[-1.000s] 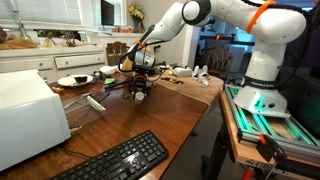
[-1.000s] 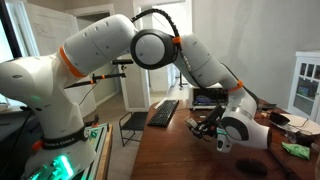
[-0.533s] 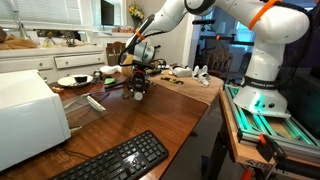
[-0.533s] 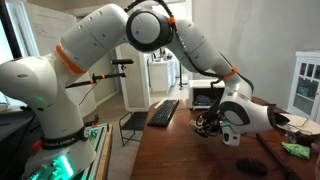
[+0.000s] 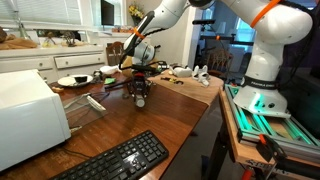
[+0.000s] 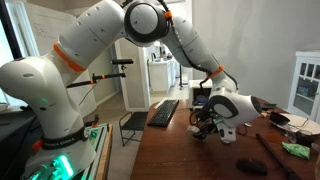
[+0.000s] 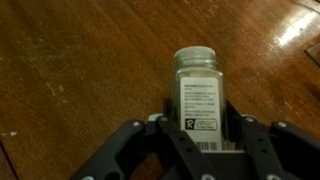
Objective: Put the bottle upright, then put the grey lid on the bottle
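Next, my gripper opens and grips close to the lying bottle's pale top (image 7: 196,57) before turning it upright, as it now holds the bottle around its label, far from the bottle's opening.
The bottle (image 7: 196,80) is small and see-through, with a pale top and a white printed label. In the wrist view it sits between my fingers (image 7: 232,112), over the wooden table. My gripper (image 7: 197,108) is shut on its lower part. In both exterior views the gripper (image 5: 140,90) (image 6: 208,126) hangs low over the table with the bottle (image 5: 140,98) at its tip, close to the wood. The grey lid lies as a separate piece on the table, just left of the gripper in the first exterior view.
A black stick-like object (image 5: 95,102) lies to the left of the gripper. A plate (image 5: 74,80) stands behind it. A black keyboard (image 5: 118,160) and a white appliance (image 5: 28,115) are at the near end. A dark round object (image 6: 250,166) lies on the table.
The arm's upper links have swung upward and the wrist has turned, shifting the gripper slightly while it stays shut on the bottle low over the table.
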